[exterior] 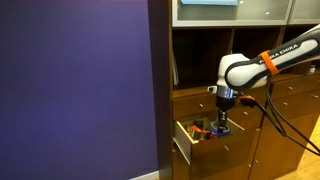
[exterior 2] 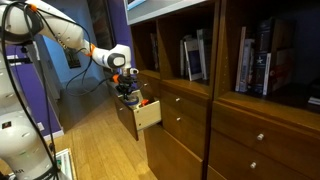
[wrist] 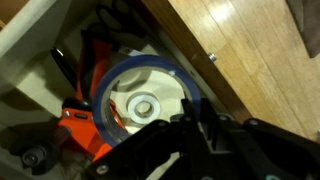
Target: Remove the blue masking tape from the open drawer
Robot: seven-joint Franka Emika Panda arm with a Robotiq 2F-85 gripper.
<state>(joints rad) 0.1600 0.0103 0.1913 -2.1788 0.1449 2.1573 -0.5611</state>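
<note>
My gripper needs to let go of the blue masking tape on the cabinet's open shelf [exterior: 206, 90] above the drawers, near the shelf's front edge.
The wrist view shows the blue masking tape [wrist: 150, 63], a dark blue ring with a pale core, held by my gripper above orange and dark clutter inside the drawer [wrist: 35, 45]. My gripper [wrist: 197, 118] is at the ring's right edge. Its fingers are drawn together with the blue rim between them. In both exterior views the gripper [exterior: 221, 127] [exterior 2: 130, 95] reaches down into the open drawer [exterior: 183, 143] [exterior 2: 148, 115], which is pulled out of the wooden cabinet. The tape is visible in those views.
An orange tool [wrist: 85, 130] and dark items lie under and beside the tape. Closed drawer fronts [exterior 2: 185, 110] and shelves with books [exterior 2: 255, 60] surround the open drawer. A purple wall [exterior: 80, 90] stands beside the cabinet. Wooden floor [wrist: 250, 50] lies below.
</note>
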